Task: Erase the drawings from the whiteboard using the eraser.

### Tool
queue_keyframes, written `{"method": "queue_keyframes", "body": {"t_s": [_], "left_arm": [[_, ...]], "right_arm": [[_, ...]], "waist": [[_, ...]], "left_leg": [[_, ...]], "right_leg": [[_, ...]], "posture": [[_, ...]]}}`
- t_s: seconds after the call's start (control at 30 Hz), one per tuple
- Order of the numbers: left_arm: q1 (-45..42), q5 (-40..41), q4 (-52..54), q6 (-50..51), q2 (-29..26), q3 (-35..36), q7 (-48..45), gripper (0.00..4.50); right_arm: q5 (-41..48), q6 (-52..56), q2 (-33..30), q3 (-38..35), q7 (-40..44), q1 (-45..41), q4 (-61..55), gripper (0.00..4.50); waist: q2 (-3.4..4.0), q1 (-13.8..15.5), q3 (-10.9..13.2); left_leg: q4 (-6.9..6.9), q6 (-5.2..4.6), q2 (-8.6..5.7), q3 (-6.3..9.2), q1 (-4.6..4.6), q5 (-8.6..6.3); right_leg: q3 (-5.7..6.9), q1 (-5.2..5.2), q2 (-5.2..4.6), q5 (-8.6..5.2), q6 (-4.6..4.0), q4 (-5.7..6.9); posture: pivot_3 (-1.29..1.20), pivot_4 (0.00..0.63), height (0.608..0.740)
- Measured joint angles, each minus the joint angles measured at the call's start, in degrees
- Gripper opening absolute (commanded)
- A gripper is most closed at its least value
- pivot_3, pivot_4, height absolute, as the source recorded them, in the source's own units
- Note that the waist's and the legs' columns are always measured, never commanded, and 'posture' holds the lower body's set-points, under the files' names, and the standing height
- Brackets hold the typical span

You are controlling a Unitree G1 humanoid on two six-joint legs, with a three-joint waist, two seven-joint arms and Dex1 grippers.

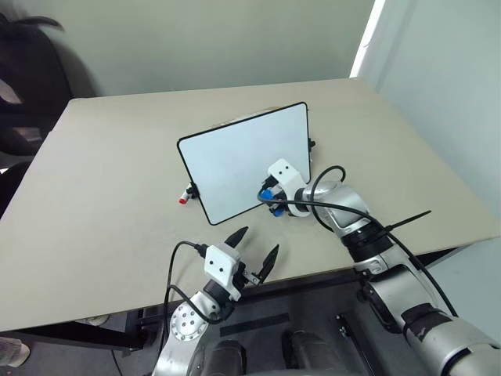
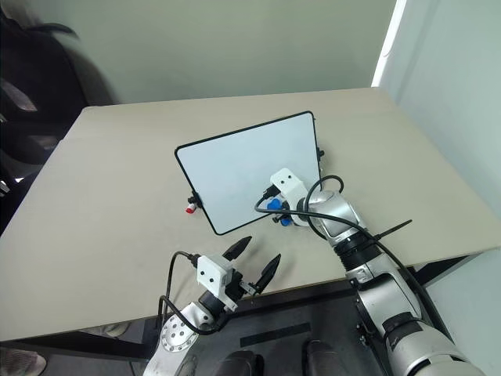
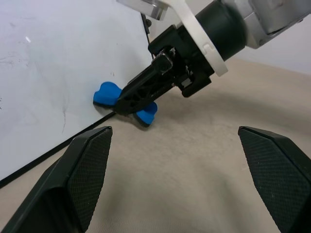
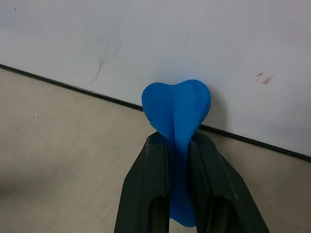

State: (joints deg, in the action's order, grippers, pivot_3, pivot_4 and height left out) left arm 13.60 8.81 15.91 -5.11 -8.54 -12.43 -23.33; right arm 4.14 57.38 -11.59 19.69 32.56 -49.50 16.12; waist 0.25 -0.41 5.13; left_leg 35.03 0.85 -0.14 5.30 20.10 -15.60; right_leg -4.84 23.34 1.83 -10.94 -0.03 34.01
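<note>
The robot will put the blue eraser down on the bare table just off the whiteboard's corner (image 1: 347, 205) beside its right gripper.
The whiteboard (image 1: 235, 157) stands on the table, white with a thin black frame. My right gripper (image 4: 177, 141) is shut on the blue eraser (image 4: 177, 104), which rests at the board's near edge, across the black frame. Faint red traces of the drawings (image 4: 264, 78) sit on the white surface just beside the eraser, and a grey smear (image 4: 104, 53) lies on its other side. My left gripper (image 1: 258, 240) hovers open near the table's front edge, short of the board, with nothing between its fingers. It looks toward the eraser (image 3: 107, 93) and the right gripper's fingers (image 3: 146, 90).
A small red-tipped white marker (image 1: 185, 196) lies on the table against the board's left side. The beige table (image 1: 109, 180) has bare surface all around the board. A dark chair stands beyond the table's far left corner.
</note>
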Motion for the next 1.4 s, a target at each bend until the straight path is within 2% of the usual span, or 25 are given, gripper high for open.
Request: {"method": "queue_keyframes", "body": {"t_s": [0.43,0.73,1.07,1.27,1.4], "left_arm": [[-0.7,0.0,0.0,0.0,-0.2,0.0,-0.1,4.5],[-1.1,0.0,-0.1,0.0,-0.3,0.0,-0.2,4.5],[-1.2,-0.1,-0.1,0.0,-0.3,0.0,-0.2,4.5],[-1.2,-0.1,-0.1,0.0,-0.3,0.0,-0.2,4.5],[-1.5,-0.1,-0.2,0.0,-0.4,0.0,-0.3,4.5]], "right_arm": [[0.0,-0.6,-3.5,-3.7,-1.0,-4.9,0.1,0.28],[0.2,-0.1,-1.1,-3.2,-1.0,-0.2,0.2,0.28],[0.4,-0.1,-0.6,-5.4,-1.2,-3.2,2.5,0.28],[1.4,1.1,-2.6,-10.3,-1.9,-6.8,-4.7,0.28],[1.3,1.7,-5.3,-10.0,-1.9,-4.4,-9.4,0.28]], "waist": [[0.0,0.0,0.0],[-0.03,-0.1,0.0],[0.0,-0.1,0.1],[-0.02,0.0,0.0],[-0.05,0.2,0.0]], "left_leg": [[0.01,-0.01,0.0,0.0,0.03,0.02],[0.01,-0.13,0.0,-0.01,-0.06,0.08],[0.01,-0.09,0.0,-0.01,0.06,0.06],[0.0,-0.09,0.0,0.0,0.08,0.06],[0.04,-0.14,0.0,0.0,0.04,0.09]], "right_leg": [[0.0,0.01,0.0,0.01,-0.01,0.01],[0.0,-0.13,0.0,0.07,0.05,0.0],[0.0,0.14,0.0,0.09,0.04,-0.01],[0.0,0.12,0.0,0.12,-0.02,0.0],[0.0,0.0,0.0,0.15,-0.06,-0.01]], "posture": [[0.0,0.15,0.739],[0.0,0.15,0.739],[0.0,0.15,0.739],[0.0,0.15,0.739],[0.0,0.15,0.739]]}}
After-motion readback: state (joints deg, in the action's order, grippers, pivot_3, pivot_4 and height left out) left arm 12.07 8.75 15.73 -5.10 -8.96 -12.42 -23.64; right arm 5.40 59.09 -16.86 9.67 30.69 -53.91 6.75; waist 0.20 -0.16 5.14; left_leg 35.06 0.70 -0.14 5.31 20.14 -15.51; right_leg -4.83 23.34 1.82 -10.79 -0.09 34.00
